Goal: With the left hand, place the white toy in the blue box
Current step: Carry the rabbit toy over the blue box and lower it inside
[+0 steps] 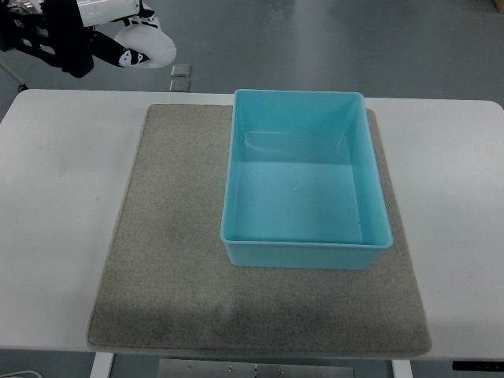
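My left gripper is going to release the white toy close to the middle of the blue box's bare bottom (314, 177).
The blue box (305, 177) stands open and empty on a grey mat (173, 236), right of the middle of the table. My left hand (75, 43) is black and shows at the top left corner, beyond the table's far edge. Its fingers are closed on the white toy (146, 47), a plain rounded white shape. The toy is held in the air, well to the left of and beyond the box. The right hand is out of view.
The white table (55, 197) carries the mat and the box. Two small grey square pieces (180, 77) lie on the floor just beyond the far edge. A bare strip of mat lies left of and in front of the box.
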`<state>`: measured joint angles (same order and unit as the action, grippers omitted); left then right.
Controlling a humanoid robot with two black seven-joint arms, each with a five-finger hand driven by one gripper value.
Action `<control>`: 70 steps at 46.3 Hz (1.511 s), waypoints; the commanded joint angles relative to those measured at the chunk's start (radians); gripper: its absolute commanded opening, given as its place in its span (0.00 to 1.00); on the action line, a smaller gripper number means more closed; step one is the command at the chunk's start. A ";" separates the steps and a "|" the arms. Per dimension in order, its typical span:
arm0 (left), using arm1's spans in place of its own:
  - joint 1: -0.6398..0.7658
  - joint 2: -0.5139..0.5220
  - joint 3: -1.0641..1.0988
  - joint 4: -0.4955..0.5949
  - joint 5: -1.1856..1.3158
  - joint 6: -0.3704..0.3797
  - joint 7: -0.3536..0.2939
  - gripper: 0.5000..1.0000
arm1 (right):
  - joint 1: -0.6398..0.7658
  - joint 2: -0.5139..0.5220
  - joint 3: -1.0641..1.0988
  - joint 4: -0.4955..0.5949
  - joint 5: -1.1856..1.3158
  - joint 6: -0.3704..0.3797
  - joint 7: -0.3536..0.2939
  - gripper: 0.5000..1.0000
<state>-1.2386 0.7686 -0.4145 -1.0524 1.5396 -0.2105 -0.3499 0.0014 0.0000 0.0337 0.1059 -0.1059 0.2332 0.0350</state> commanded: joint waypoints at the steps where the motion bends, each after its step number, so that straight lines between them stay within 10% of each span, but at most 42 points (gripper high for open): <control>1: -0.028 0.000 0.000 -0.023 0.001 -0.012 0.000 0.00 | 0.000 0.000 0.000 0.000 0.000 0.000 0.000 0.87; 47: -0.068 -0.279 0.091 -0.170 0.013 -0.035 0.002 0.00 | 0.000 0.000 0.000 0.000 0.000 0.000 0.000 0.87; 70: -0.022 -0.351 0.217 -0.144 0.059 0.178 0.006 0.00 | 0.000 0.000 0.000 0.000 0.000 0.000 0.000 0.87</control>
<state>-1.2752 0.4322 -0.2065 -1.2034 1.5910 -0.0566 -0.3427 0.0015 0.0000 0.0338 0.1059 -0.1058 0.2332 0.0346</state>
